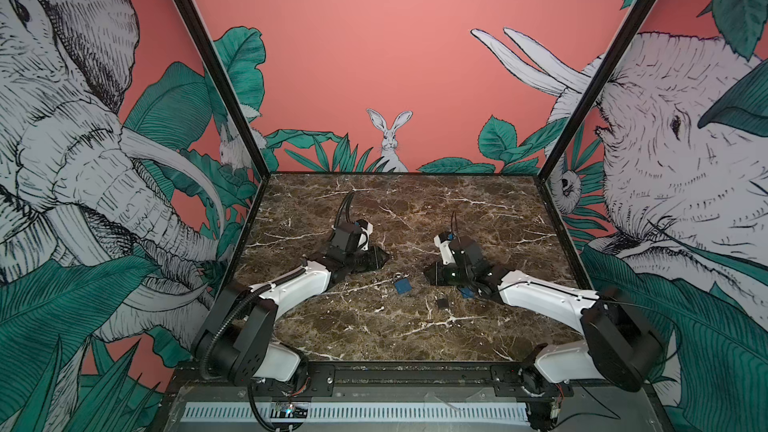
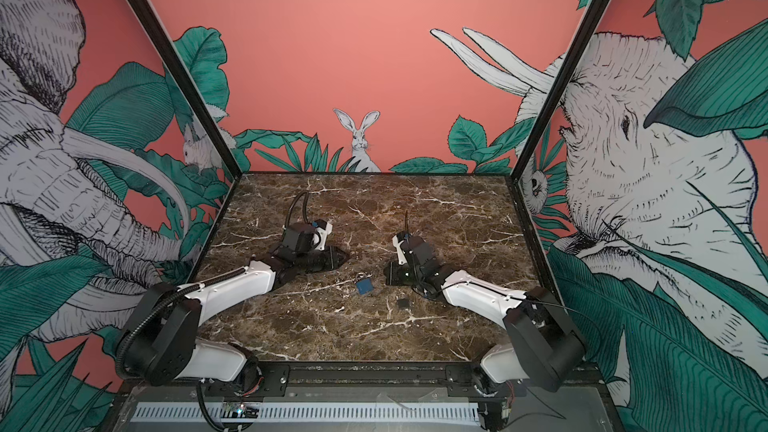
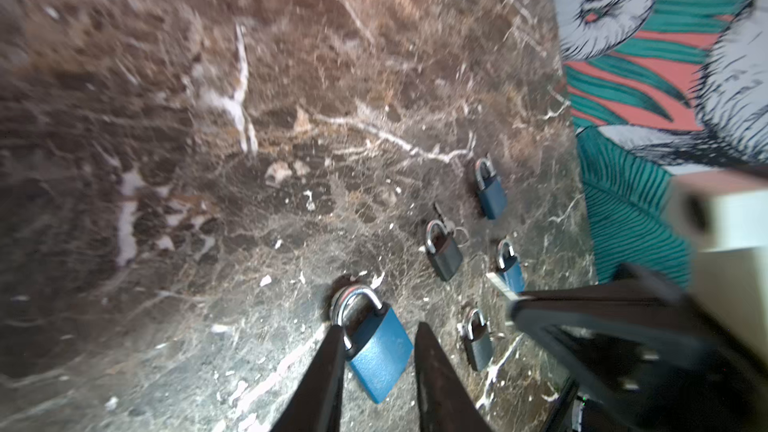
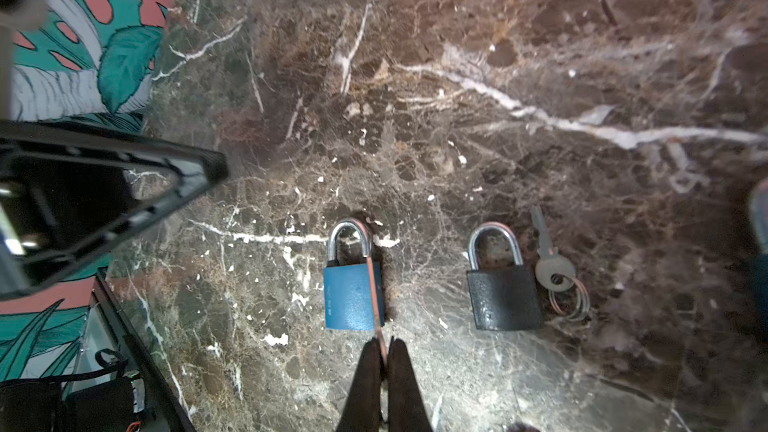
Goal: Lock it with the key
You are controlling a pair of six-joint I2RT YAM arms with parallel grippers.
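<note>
The robot's right gripper needs to release the key, now held over the blue padlock, close beside the blue padlock (image 1: pixel 410 277) (image 4: pixel 388 260), on its side facing the black padlock.
A blue padlock (image 1: pixel 402 284) (image 2: pixel 364 285) lies flat on the marble table (image 1: pixel 374 326), between the two arms. My left gripper (image 3: pixel 378 326) (image 1: pixel 385 258) stands open just above and behind it, its fingers either side of the lock (image 3: pixel 376 351) without gripping it. My right gripper (image 4: pixel 384 344) (image 1: pixel 427 273) is shut on a key (image 4: pixel 376 297), seen edge-on as a thin strip over the blue padlock (image 4: pixel 351 297). In the left wrist view the key's silver blade (image 3: pixel 498 284) sticks out of the right gripper (image 3: pixel 517 305).
A black padlock (image 4: pixel 503 297) (image 1: pixel 442 302) lies to the right of the blue one, with a second key (image 4: pixel 548 261) on a ring beside it. Several other small padlocks show in the left wrist view, two of them blue (image 3: pixel 490 191). Wall panels enclose the table.
</note>
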